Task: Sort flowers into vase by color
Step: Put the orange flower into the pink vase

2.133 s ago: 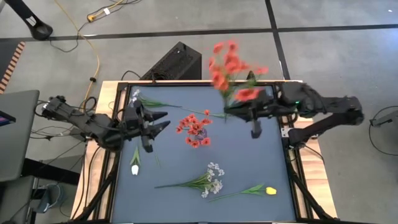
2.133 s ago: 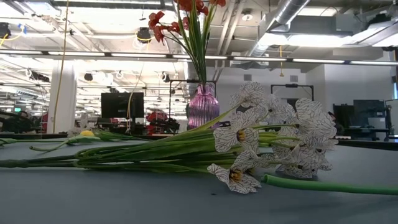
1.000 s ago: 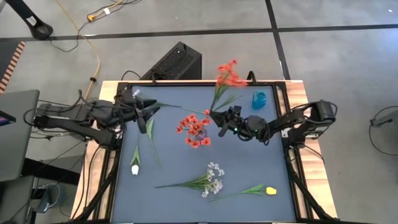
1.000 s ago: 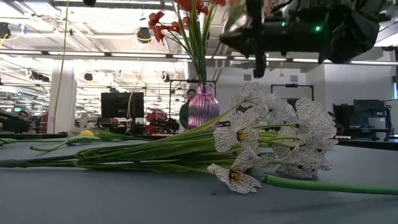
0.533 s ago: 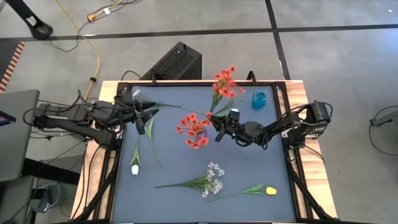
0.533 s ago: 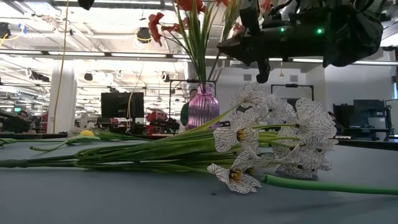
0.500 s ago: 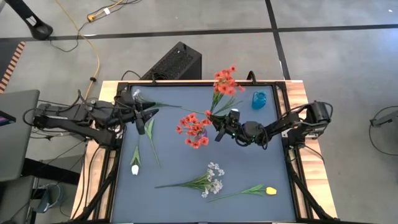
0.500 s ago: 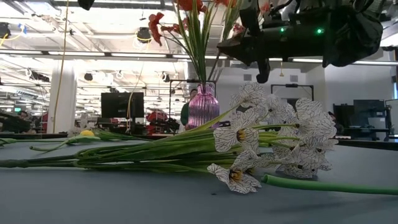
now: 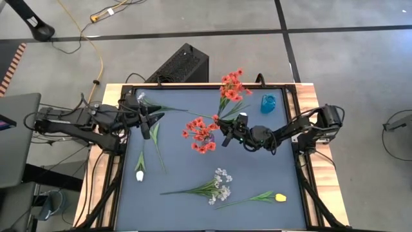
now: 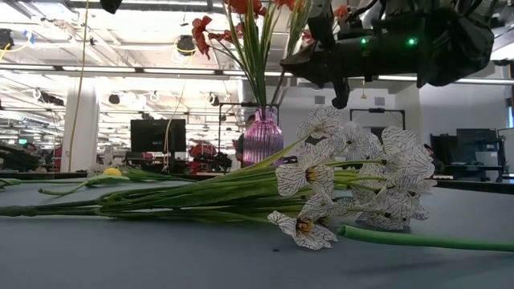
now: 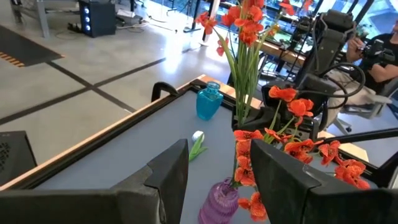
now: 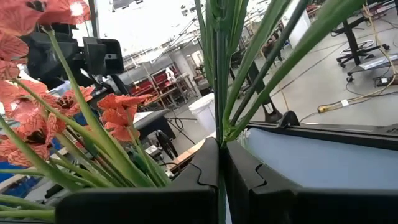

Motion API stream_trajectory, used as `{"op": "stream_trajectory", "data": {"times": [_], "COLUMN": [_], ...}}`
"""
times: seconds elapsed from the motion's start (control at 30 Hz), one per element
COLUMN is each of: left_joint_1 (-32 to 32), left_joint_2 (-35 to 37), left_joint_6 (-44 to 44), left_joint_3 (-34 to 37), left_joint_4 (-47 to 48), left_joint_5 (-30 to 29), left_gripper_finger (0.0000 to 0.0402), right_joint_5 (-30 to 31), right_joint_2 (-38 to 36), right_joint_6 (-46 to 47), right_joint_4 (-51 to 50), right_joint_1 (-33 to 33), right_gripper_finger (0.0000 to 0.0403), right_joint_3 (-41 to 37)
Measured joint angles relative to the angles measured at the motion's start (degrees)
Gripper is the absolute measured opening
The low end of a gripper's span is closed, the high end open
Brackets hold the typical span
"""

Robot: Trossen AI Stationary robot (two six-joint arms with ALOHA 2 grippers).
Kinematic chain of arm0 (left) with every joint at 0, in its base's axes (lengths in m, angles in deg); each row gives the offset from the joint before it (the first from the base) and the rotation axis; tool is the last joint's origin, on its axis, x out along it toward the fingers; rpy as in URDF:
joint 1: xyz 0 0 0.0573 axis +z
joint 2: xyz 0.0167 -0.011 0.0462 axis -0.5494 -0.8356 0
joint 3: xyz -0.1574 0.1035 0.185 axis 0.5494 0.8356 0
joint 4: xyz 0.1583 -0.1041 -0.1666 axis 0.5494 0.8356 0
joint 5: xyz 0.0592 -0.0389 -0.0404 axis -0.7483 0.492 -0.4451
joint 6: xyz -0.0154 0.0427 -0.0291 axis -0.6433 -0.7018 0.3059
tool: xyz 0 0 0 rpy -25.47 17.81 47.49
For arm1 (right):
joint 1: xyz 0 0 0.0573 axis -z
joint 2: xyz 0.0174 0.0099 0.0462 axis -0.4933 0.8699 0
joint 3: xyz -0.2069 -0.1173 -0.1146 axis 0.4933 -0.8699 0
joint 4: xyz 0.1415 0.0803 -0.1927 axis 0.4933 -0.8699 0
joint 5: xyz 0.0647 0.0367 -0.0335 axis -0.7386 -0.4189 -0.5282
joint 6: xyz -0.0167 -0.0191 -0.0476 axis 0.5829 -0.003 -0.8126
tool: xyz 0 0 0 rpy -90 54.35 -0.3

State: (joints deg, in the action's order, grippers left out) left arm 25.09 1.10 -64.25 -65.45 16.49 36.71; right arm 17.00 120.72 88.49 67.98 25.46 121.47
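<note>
Next, I release my right gripper's red flower bunch in the purple vase [image 9: 211, 137], beside the other red flowers.
My right gripper [image 9: 223, 124] is shut on a bunch of red flowers [image 9: 232, 84], just right of the purple vase [image 9: 207, 137]. That vase holds other red flowers [image 9: 198, 132]. In the low view the gripper [image 10: 315, 58] is above and right of the vase [image 10: 263, 136]. My left gripper [image 9: 161, 121] is open and empty at the far left, near a white tulip [image 9: 140, 98]. A second white tulip [image 9: 140, 174], a white-lilac spray [image 9: 219, 187] and a yellow tulip [image 9: 280, 197] lie flat on the mat. My right gripper pinches the bunch's green stems [image 12: 219, 127] between its two shut fingers. The fingers come about level from the table's right and lie across the stems. The bunch is lifted clear of the table and rises above the fingers, its blossoms [image 10: 299, 6] uppermost.
A small blue vase [image 9: 267, 103] stands at the far right, behind my right arm. The mat's raised frame [image 9: 193, 86] runs round the table. The white-lilac spray [image 10: 345, 177] lies close before the low camera.
My right gripper has gone a little toward the purple vase with the red bunch, whose blossoms have swung toward the table's left. It has kept shut on the stems. In the last half second my grippers have barely moved.
</note>
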Motion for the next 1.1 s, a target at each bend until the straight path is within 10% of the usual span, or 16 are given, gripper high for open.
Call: {"op": "stream_trajectory", "data": {"times": [0.7,1.1], "left_joint_1": [0.00,0.00], "left_joint_2": [-2.35,-2.35], "left_joint_6": [-0.11,-0.15], "left_joint_3": [-0.02,-0.02], "left_joint_4": [-0.02,-0.02], "left_joint_5": [1.56,2.05], "left_gripper_finger": [0.0162,0.0162], "right_joint_5": [0.76,-1.45], "right_joint_2": [0.00,-0.15], "right_joint_6": [-5.84,-11.97], "right_joint_4": [-13.94,-13.86], "right_joint_1": [-2.21,-2.25], "right_gripper_finger": [0.0037,0.0111], "right_joint_3": [4.01,4.01]}}
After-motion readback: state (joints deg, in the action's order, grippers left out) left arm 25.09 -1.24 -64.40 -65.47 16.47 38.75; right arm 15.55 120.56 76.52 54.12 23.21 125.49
